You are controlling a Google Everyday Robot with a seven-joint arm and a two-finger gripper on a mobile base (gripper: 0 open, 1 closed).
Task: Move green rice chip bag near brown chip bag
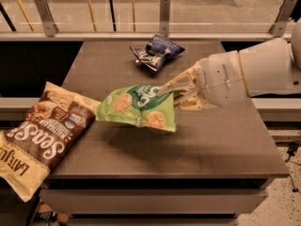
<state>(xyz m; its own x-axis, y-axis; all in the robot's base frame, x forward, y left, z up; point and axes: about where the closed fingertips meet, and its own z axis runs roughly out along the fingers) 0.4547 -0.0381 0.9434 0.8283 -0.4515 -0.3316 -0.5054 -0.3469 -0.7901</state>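
Note:
The robot's gripper needs to release the green rice chip bag on the table (119, 123), right up against the brown chip bag.
The green rice chip bag (137, 105) hangs in the air over the middle of the table, held by its right end. My gripper (175, 92) is shut on that end, its pale fingers (178, 82) reaching in from the right. The bag's left tip is just right of the brown chip bag (44, 131), which lies at the table's left edge and hangs over the front left corner. A shadow of the green bag falls on the table below it.
A small dark-blue snack bag (156, 51) lies at the back middle of the brown table (221, 140). A railing with glass panels (164, 13) runs behind the table. My white arm (254, 76) comes in from the right.

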